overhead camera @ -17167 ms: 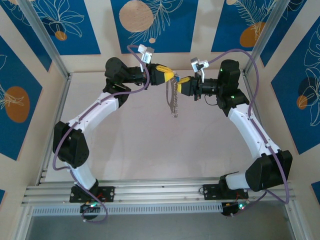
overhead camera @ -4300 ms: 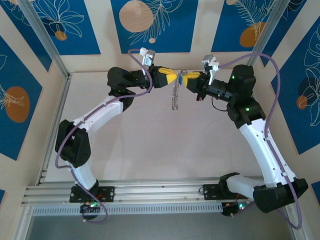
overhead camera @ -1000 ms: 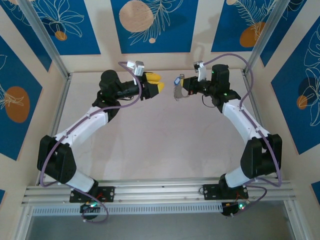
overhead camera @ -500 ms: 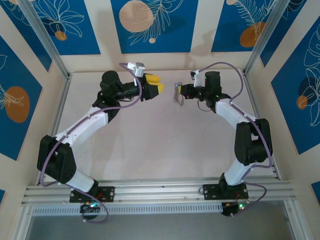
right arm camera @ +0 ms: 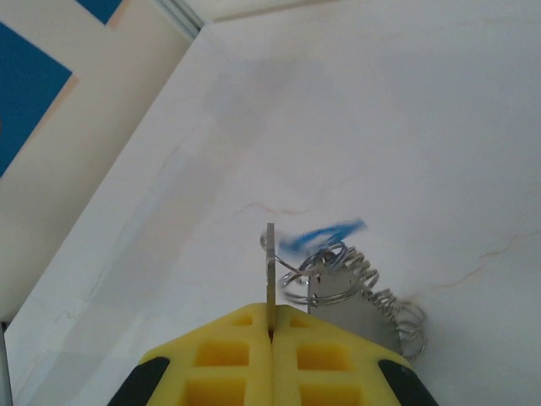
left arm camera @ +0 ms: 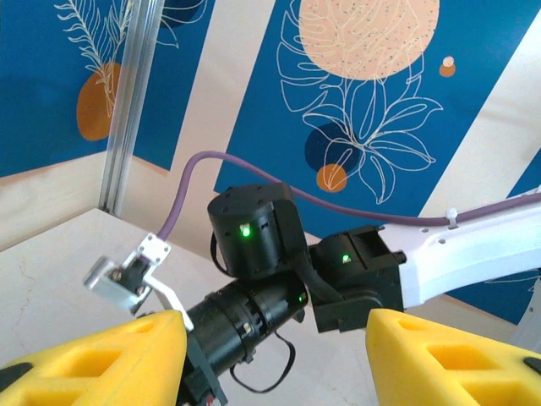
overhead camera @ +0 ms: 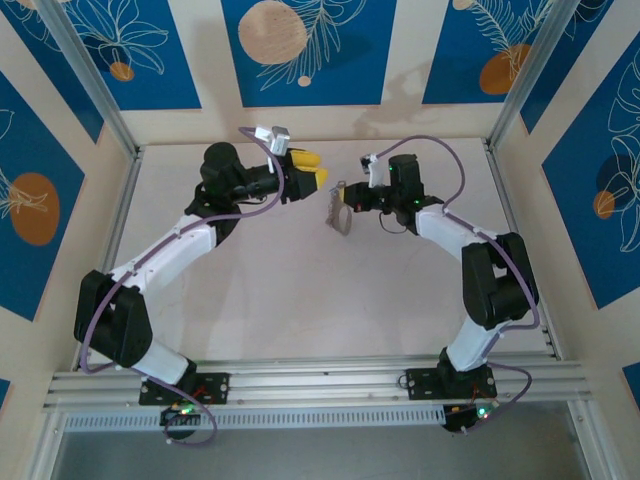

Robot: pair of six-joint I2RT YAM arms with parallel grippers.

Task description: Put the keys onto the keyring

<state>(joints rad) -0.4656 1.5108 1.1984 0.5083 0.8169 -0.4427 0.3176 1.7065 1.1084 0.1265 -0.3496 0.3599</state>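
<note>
Next, my right hand sets the keyring on the bare table just railward of my left gripper (overhead camera: pixel 294 255). The keyring now dangles over the table's far middle.
My right gripper (right arm camera: pixel 270 315) is shut on the keyring (right arm camera: pixel 270 269), whose key stands edge-on between the yellow fingers. From it hang silvery rings and a coiled chain (right arm camera: pixel 390 306). A blue plastic tag (right arm camera: pixel 322 236) is a blurred streak at the rings, just above the table. In the top view the keyring (overhead camera: pixel 340 213) dangles from the right gripper (overhead camera: pixel 350 199) over the table's far middle. My left gripper (overhead camera: pixel 312 168) hangs open a short way to its left, nothing between its yellow fingers (left arm camera: pixel 95 364). In the left wrist view the right arm's black wrist (left arm camera: pixel 254 313) faces me.
The pale table (overhead camera: pixel 300 290) is bounded by a metal frame post (left arm camera: pixel 127 101) at the far left corner and blue patterned walls (overhead camera: pixel 300 50). An aluminium rail (overhead camera: pixel 320 385) carries both arm bases at the near edge.
Over the last second my right arm has swung left and lowered, carrying the keyring towards the table. The left gripper has stayed open and still, having drawn back from the ring seconds earlier.
</note>
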